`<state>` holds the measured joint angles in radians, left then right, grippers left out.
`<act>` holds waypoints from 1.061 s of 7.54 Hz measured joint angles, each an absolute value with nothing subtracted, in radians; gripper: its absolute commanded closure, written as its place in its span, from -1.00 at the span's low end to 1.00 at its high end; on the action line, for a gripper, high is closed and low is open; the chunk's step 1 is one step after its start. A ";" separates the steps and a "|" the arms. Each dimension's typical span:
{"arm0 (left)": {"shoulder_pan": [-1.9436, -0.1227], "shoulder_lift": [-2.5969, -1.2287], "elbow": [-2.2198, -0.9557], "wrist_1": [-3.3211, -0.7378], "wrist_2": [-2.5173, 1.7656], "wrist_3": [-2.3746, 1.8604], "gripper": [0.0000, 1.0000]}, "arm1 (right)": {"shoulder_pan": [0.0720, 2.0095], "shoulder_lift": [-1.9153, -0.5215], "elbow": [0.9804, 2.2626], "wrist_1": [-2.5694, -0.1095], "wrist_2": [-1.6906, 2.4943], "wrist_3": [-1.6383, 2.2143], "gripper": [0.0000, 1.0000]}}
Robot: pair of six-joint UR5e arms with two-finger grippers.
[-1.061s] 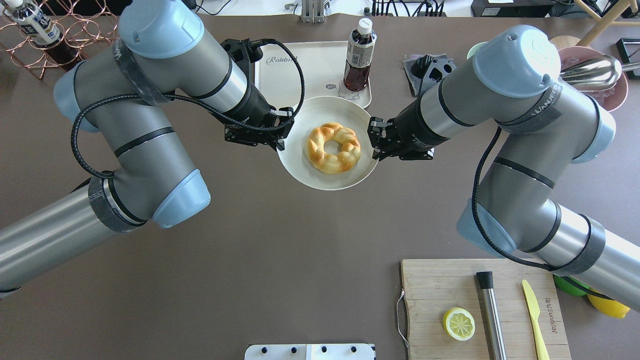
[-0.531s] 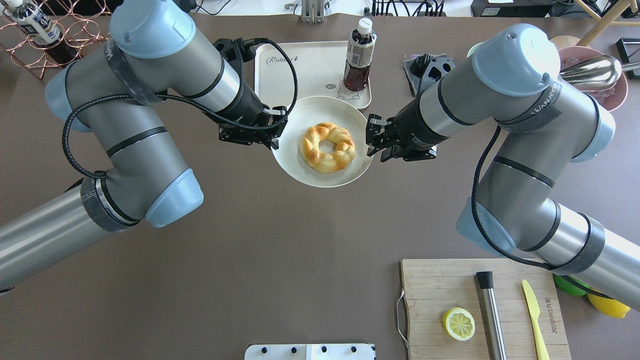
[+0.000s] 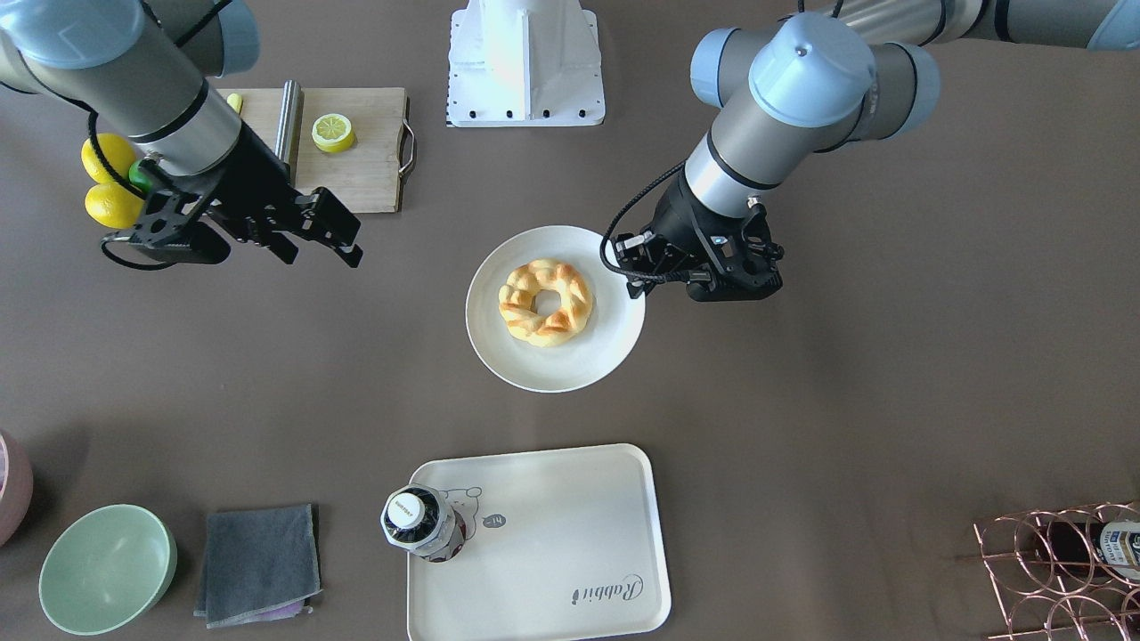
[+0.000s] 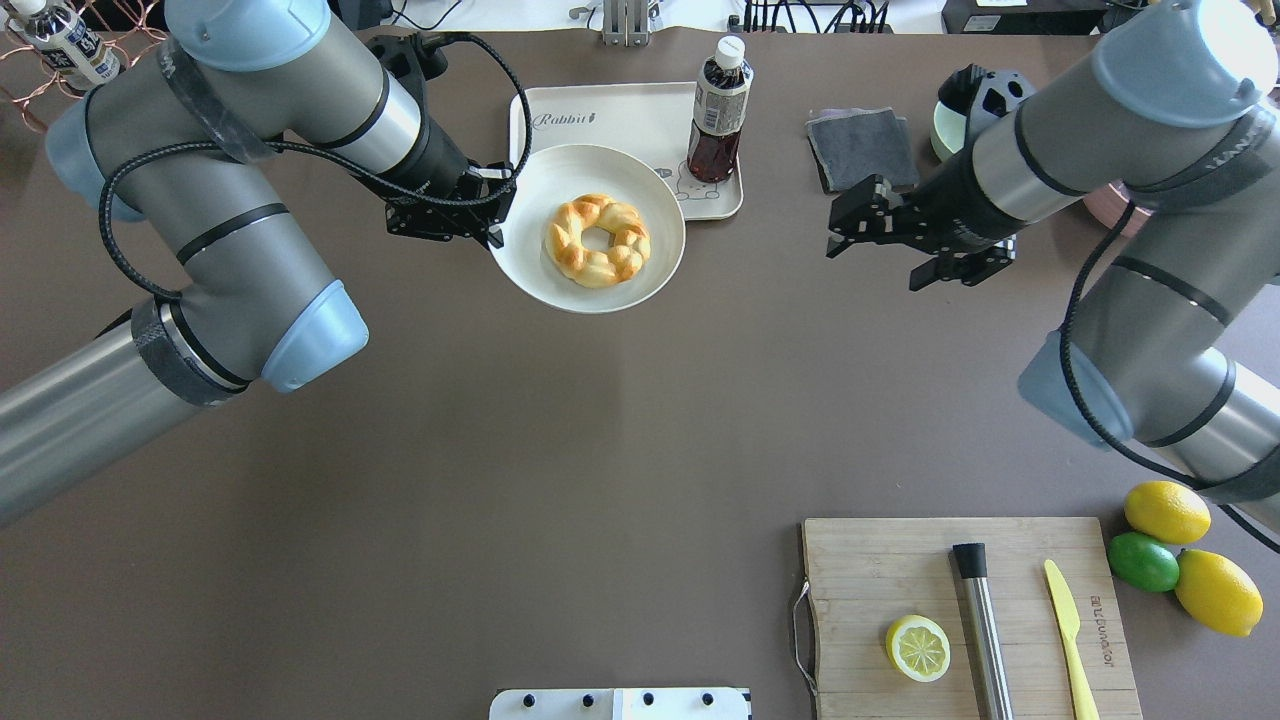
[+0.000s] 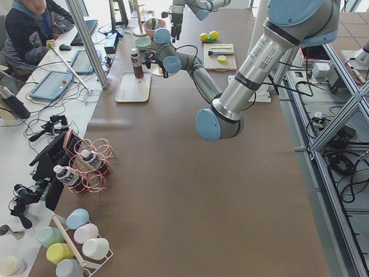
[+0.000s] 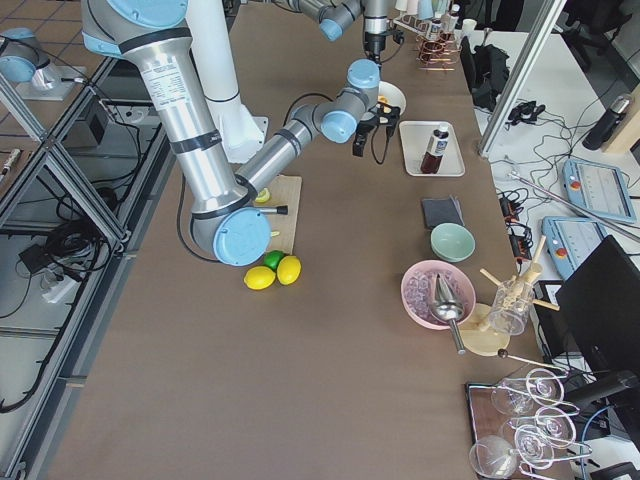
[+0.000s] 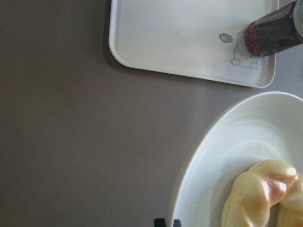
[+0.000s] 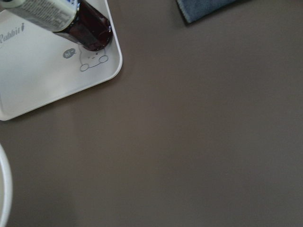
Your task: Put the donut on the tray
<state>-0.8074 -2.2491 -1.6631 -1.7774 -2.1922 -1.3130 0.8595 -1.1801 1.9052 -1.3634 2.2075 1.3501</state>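
The white plate with the donut will go down from my left gripper on the middle of the tray (image 3: 566, 533) (image 7: 177, 15) beside the bottle.
The braided golden donut (image 4: 597, 240) lies on a round white plate (image 4: 655, 262). My left gripper (image 4: 497, 225) is shut on the plate's left rim and holds the plate above the table, short of the near edge of the cream "Rabbit" tray (image 4: 620, 125). In the front view the donut (image 3: 545, 301) and plate (image 3: 570, 365) hang short of the tray (image 3: 552, 534), with my left gripper (image 3: 634, 283) on the rim. The left wrist view shows the plate rim (image 7: 199, 165), the donut (image 7: 260, 196) and the tray (image 7: 189, 38). My right gripper (image 4: 872, 266) is open and empty, well right of the plate.
A dark drink bottle (image 4: 715, 110) stands on the tray's right corner. A grey cloth (image 4: 860, 148) and a green bowl (image 3: 107, 568) lie beyond my right gripper. A cutting board (image 4: 900, 580) with a lemon half, rod and knife is near right, beside lemons and a lime (image 4: 1180, 560).
My left gripper has carried the plate with the donut left and away, toward the tray. My right gripper has left the plate's right rim and pulled back to the right.
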 measured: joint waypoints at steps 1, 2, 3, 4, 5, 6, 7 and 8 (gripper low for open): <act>-0.837 -2.256 -1.595 -1.822 -2.191 -1.317 1.00 | 0.921 -1.243 1.894 -1.364 2.236 1.217 -1.00; -0.871 -2.274 -1.504 -1.876 -2.189 -1.324 1.00 | 0.995 -1.289 1.859 -1.364 2.266 1.078 -1.00; -0.892 -2.303 -1.402 -1.948 -2.183 -1.354 1.00 | 1.067 -1.314 1.807 -1.364 2.307 0.947 -1.00; -0.901 -2.336 -1.297 -2.033 -2.162 -1.389 1.00 | 1.135 -1.333 1.754 -1.364 2.340 0.822 -1.00; -0.901 -2.375 -1.191 -2.106 -2.128 -1.417 1.00 | 1.202 -1.350 1.692 -1.363 2.361 0.688 -1.00; -0.891 -2.411 -1.098 -2.173 -2.092 -1.455 1.00 | 1.256 -1.359 1.631 -1.363 2.370 0.565 -1.00; -0.867 -2.446 -1.015 -2.239 -2.048 -1.504 1.00 | 1.296 -1.363 1.581 -1.363 2.372 0.478 -1.00; -0.841 -2.475 -0.957 -2.288 -2.005 -1.552 1.00 | 1.326 -1.365 1.534 -1.361 2.373 0.404 -1.00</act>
